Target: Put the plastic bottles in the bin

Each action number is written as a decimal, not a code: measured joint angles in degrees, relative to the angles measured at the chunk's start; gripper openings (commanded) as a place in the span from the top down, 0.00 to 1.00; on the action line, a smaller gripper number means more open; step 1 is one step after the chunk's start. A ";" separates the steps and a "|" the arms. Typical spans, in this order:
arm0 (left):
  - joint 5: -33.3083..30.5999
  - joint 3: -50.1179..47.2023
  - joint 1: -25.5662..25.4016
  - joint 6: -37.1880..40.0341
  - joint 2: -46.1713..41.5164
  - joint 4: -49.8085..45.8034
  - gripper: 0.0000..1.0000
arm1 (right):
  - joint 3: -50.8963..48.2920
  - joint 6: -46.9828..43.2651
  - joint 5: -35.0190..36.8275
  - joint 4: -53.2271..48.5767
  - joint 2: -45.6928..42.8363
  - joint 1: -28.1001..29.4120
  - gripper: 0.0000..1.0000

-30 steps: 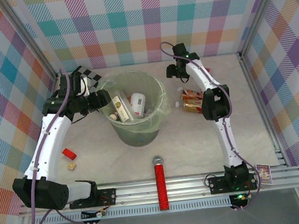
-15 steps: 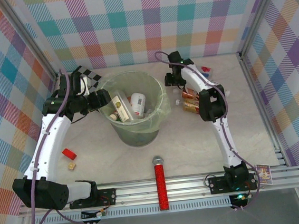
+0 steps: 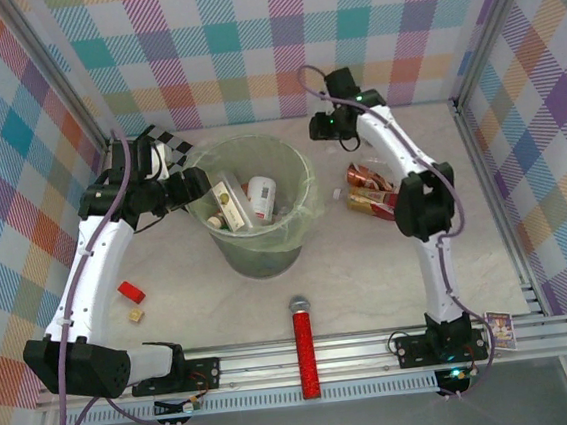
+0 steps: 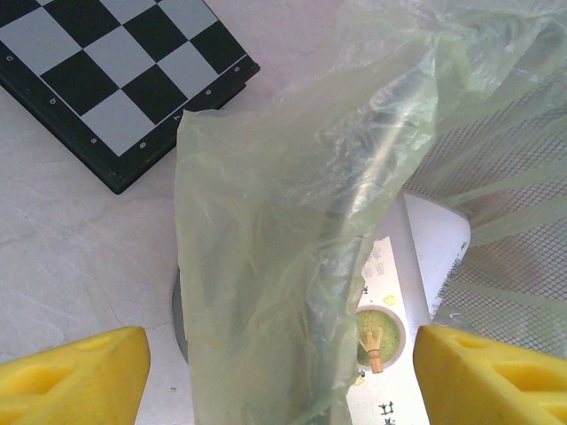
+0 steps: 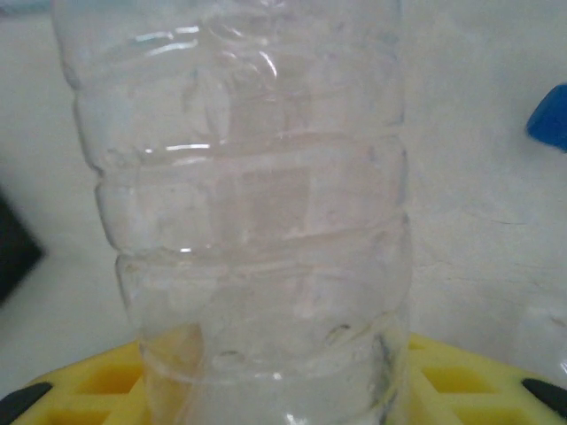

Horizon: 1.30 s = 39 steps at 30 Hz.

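Next, my right gripper releases the clear plastic bottle in the bin (image 3: 249, 205), between the white carton and the white bottle.
In the right wrist view a clear ribbed plastic bottle (image 5: 257, 204) stands between my yellow fingers (image 5: 80, 390), and my right gripper (image 5: 275, 390) is shut on it. From above, the right gripper (image 3: 325, 126) is at the far side of the table, right of the bin (image 3: 267, 244). The pale-green bin holds a box and bottles (image 3: 260, 197). Two red-labelled bottles (image 3: 368, 176) lie on the table to its right. My left gripper (image 3: 196, 186) is open at the bin's left rim, its jaws either side of the liner (image 4: 292, 221), with a white box (image 4: 390, 345) below.
A checkerboard (image 3: 168, 143) lies behind the bin's left side. A red glittery microphone (image 3: 304, 351) lies near the front rail. A red block (image 3: 130, 290) and a small tan cube (image 3: 136, 314) sit at the left. A blue cap (image 5: 551, 115) is near the held bottle.
My right jaws have closed on the clear bottle, and the right wrist has shifted a little left and back toward the far wall. The left arm has not moved.
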 measured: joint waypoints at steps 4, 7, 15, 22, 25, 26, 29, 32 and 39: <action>-0.48 0.02 0.00 0.07 0.00 -0.13 0.28 | -3.87 0.04 -2.78 -0.66 -12.39 0.00 0.61; -1.11 0.02 0.00 0.15 0.00 -0.13 0.33 | -6.23 0.07 -4.76 -1.07 -20.33 0.33 0.62; -1.11 0.02 -0.46 0.02 0.00 -0.09 0.44 | -10.08 1.51 -9.75 -2.91 -31.08 10.21 0.64; -1.20 0.02 -1.31 -1.11 0.00 0.00 0.56 | -6.25 2.86 -7.89 -7.10 -27.21 23.45 0.64; -1.36 0.02 -1.51 -1.31 0.00 0.02 0.58 | -2.51 3.52 -6.49 -9.22 -23.52 26.97 0.63; -1.36 0.02 -1.51 -1.33 0.00 0.04 0.58 | -1.60 3.61 -5.88 -9.77 -22.38 27.82 0.63; -1.51 0.02 -1.51 -1.57 0.00 0.09 0.60 | 0.37 4.42 -4.44 -11.82 -19.30 29.79 0.62; -1.55 0.02 -1.51 -1.97 0.00 0.09 0.60 | 0.66 5.25 -3.48 -13.94 -17.53 30.34 0.59; -1.55 0.02 -1.51 -2.78 0.00 0.13 0.61 | 0.66 6.75 -2.19 -16.50 -15.08 30.38 0.54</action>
